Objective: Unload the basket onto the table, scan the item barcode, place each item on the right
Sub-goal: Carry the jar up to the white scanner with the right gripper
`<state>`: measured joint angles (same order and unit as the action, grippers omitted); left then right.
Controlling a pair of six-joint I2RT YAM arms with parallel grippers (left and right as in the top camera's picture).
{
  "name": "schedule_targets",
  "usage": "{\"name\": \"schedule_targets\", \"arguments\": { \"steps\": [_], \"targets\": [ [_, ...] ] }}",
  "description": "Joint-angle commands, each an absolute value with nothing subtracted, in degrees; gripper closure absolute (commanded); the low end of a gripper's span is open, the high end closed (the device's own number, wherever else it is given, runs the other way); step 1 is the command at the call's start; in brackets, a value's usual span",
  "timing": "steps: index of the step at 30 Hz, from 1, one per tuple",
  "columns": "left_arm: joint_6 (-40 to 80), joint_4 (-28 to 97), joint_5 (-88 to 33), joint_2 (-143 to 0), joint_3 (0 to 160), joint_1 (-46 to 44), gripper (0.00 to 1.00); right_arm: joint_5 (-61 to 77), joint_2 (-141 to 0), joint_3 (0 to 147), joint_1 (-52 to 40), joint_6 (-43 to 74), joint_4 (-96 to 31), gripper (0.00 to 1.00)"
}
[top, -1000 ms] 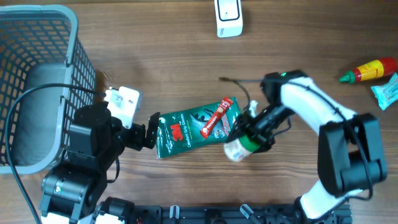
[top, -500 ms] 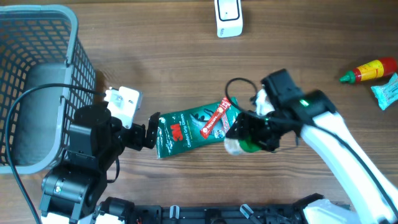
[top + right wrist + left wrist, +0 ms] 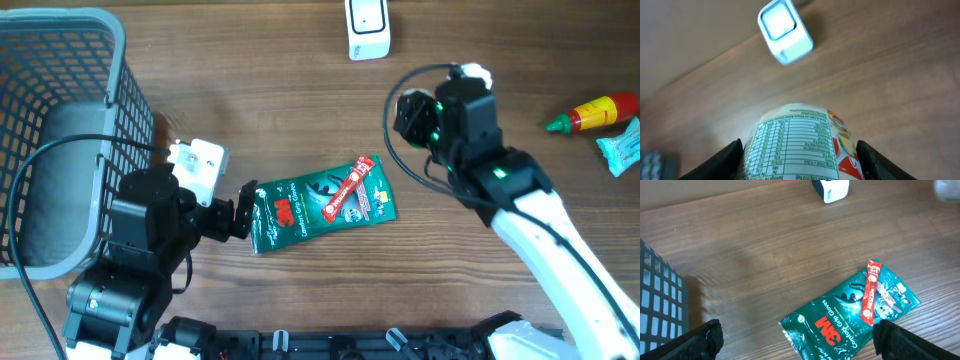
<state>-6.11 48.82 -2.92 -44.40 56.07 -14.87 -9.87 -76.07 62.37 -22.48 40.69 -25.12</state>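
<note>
I will use my right gripper to set the white bottle down and let go of it on the table (image 3: 588,161) next to the teal packet, near the red sauce bottle.
My right gripper (image 3: 800,162) is shut on the item, a white bottle (image 3: 799,142) with a nutrition table facing the camera and red fruit artwork on its side. No barcode shows. The white scanner (image 3: 785,31) lies on the table ahead of the bottle. From overhead, the right gripper (image 3: 412,118) hangs below and right of the scanner (image 3: 367,28), and the wrist hides the bottle. My left gripper (image 3: 237,216) stands open at the left end of a green glove pack (image 3: 322,203); in the left wrist view the pack (image 3: 850,312) lies partly between the fingers (image 3: 707,339).
A grey wire basket (image 3: 60,130) fills the far left. A red sauce bottle (image 3: 595,112) and a teal packet (image 3: 622,148) lie at the right edge. A black cable loops beside the right wrist.
The right arm has lifted the bottle from beside the glove pack and carried it up and toward the scanner. The left arm and the pack have not moved.
</note>
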Motion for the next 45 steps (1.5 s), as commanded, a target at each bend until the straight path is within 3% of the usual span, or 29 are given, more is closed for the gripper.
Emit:
{"name": "schedule_targets", "arguments": {
  "steps": [1, 9, 16, 24, 35, 45],
  "targets": [
    [-5.72, 48.75, -3.4, -44.29, 56.01, -14.61, 0.0, -15.42, -83.64, 63.05, -22.5, 40.45, -18.39, 0.46],
    [-5.72, 48.75, -3.4, -44.29, 56.01, -14.61, 0.0, -15.9, -90.54, 63.05, -22.48, 35.11, -7.51, 0.43],
    [-5.72, 48.75, -3.4, -44.29, 56.01, -14.61, 0.0, -16.08, -98.7, 63.05, -22.48, 21.19, 17.17, 0.44],
    [-5.72, 48.75, -3.4, -44.29, 56.01, -14.61, 0.0, -16.75, -112.6, 64.79, -22.0, 14.94, 48.31, 0.43],
    [-5.72, 48.75, -3.4, -44.29, 56.01, -14.61, 0.0, -16.67, -137.29, 93.76, -18.5, 15.0, 44.82, 0.44],
    [-5.72, 48.75, -3.4, -44.29, 56.01, -14.61, 0.0, -13.69, -135.39, 94.52, -18.41, 15.59, 39.46, 0.43]
  ]
}}
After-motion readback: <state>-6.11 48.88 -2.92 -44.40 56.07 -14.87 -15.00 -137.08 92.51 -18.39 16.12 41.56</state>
